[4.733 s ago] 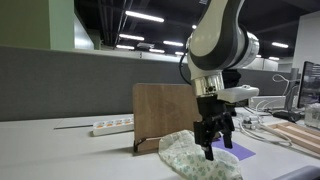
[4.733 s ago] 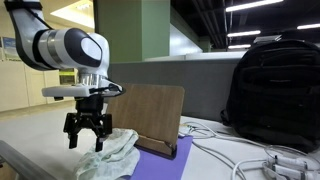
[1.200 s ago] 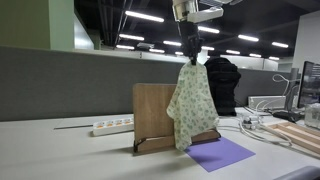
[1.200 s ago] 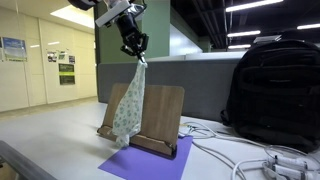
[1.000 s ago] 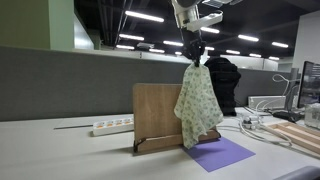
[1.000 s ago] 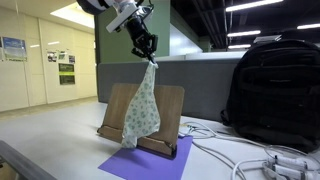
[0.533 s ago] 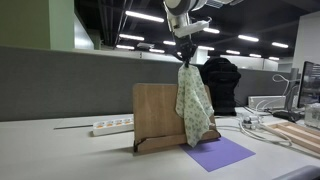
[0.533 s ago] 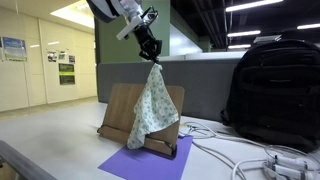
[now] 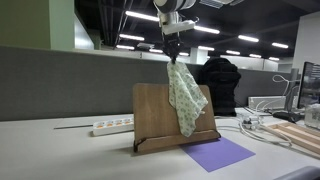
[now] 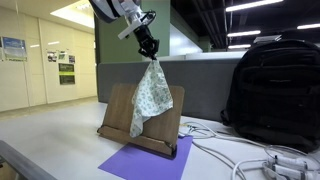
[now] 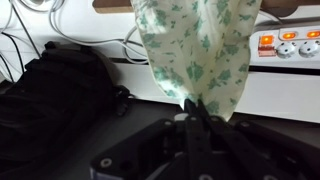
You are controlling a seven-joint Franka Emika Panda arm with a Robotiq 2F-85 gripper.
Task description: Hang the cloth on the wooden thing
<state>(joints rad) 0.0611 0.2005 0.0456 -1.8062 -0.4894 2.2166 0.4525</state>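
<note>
Next, my gripper lets go of the whitish cloth, draped over the wooden thing's top edge (image 9: 187, 105) against the upper front of the wooden thing.
The whitish cloth (image 9: 184, 98) with pale green speckles hangs straight down from my gripper (image 9: 172, 57), which is shut on its top corner high above the table. In both exterior views the cloth (image 10: 149, 90) dangles in front of the upright brown wooden thing (image 9: 155, 112), its lower end near the low front ledge. My gripper (image 10: 149, 54) sits above the top edge of the wooden thing (image 10: 170, 115). In the wrist view the cloth (image 11: 200, 45) spreads away from the shut gripper (image 11: 190, 108).
A purple sheet (image 9: 222, 152) lies on the table under the stand. A white power strip (image 9: 112, 126) sits behind it. A black backpack (image 10: 272, 90) and white cables (image 10: 235, 155) are beside the stand. Light wooden slats (image 9: 300, 135) lie at the table's edge.
My gripper has carried the cloth sideways along the stand and slightly back over the last second. The cloth swings with it and now hangs over the board's face.
</note>
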